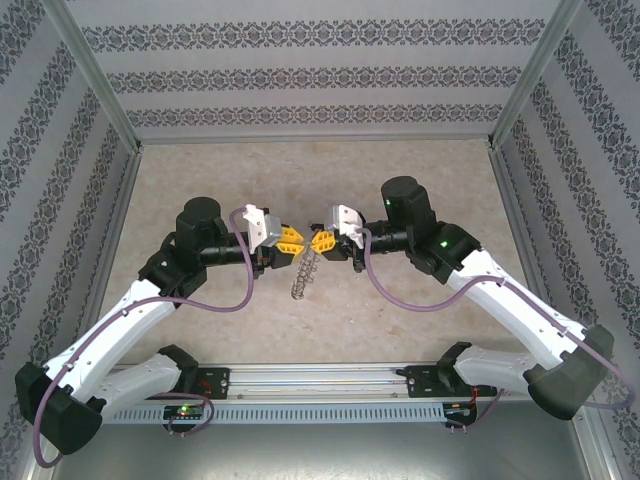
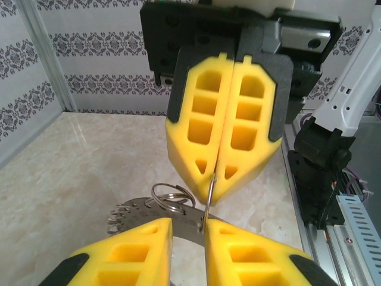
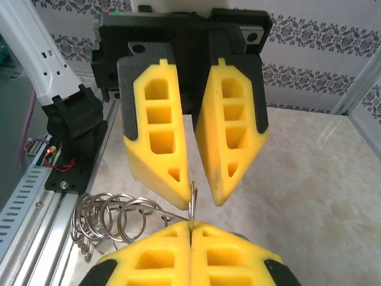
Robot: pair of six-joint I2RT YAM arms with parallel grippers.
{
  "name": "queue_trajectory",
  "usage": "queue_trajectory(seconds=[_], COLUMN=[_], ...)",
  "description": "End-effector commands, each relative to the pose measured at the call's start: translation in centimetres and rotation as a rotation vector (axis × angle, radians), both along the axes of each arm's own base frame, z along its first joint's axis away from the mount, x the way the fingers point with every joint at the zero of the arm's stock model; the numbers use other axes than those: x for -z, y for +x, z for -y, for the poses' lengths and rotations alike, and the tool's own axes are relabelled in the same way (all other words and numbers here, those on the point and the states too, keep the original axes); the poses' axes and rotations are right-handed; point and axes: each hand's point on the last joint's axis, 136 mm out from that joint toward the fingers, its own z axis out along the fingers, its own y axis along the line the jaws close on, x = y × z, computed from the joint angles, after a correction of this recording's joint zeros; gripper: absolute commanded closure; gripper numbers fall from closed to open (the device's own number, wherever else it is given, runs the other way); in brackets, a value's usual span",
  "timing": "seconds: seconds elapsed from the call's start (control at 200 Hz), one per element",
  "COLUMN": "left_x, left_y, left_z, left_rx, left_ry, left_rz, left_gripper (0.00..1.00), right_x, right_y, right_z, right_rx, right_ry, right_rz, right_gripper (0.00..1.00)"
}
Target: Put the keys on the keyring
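Observation:
I need to straighten the keyring with my right gripper, as it slants against a finger of my left gripper, before my left gripper closes on the keyring's free edge point(image 2: 203, 224).
My two grippers meet tip to tip above the middle of the table. The right gripper point(image 1: 321, 241) point(image 3: 190, 229) is shut on the edge of a thin steel keyring point(image 3: 191, 204) point(image 2: 211, 187), which stands upright. Facing it, the left gripper point(image 1: 291, 238) point(image 2: 188, 238) point(image 3: 201, 195) is open by a narrow gap, and the ring's edge lies against one finger's point(image 2: 256, 253) inner face. A bunch of several linked rings point(image 3: 107, 215) on a flat, curved metal plate trails from the held ring. It hangs above the table point(image 1: 303, 275).
The beige marble-look tabletop point(image 1: 400, 180) is boxed in by patterned walls at the back and both sides. A metal rail point(image 1: 320, 380) carrying the arm bases runs along the near edge. Purple cables loop off both arms.

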Motion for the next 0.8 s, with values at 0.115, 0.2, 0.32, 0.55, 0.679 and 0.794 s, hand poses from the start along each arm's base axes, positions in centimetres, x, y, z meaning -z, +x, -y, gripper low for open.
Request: queue_trajectory(seconds=[0.115, 0.2, 0.32, 0.55, 0.679, 0.794], left_x=[-1.9, -2.1, -2.3, -2.6, -3.0, -3.0], left_y=[-0.9, -1.0, -1.1, -1.3, -1.7, -1.7], left_z=[-0.1, -0.1, -0.1, 0.2, 0.1, 0.0], left_rx=[0.031, 0.033, 0.033, 0.06, 0.076, 0.063], left_ry=[-0.027, -0.034, -0.05, -0.074, -0.082, -0.082], left_rz=[0.041, 0.042, 0.048, 0.044, 0.047, 0.046], left_gripper=[0.82, 0.81, 0.8, 0.83, 0.8, 0.75], right_x=[-0.5, -0.1, -0.1, -0.9, -0.8, -1.2], right_y=[-1.2, -1.1, -1.0, -1.1, -0.8, -0.6], right_z=[0.4, 0.4, 0.3, 0.0, 0.0, 0.1], right_rx=[-0.064, -0.063, -0.065, -0.074, -0.059, -0.051], right_ry=[-0.105, -0.151, -0.187, -0.165, -0.169, -0.163], right_rz=[0.07, 0.075, 0.077, 0.072, 0.073, 0.041], right_gripper=[1.0, 1.0, 1.0, 1.0, 1.0, 1.0])
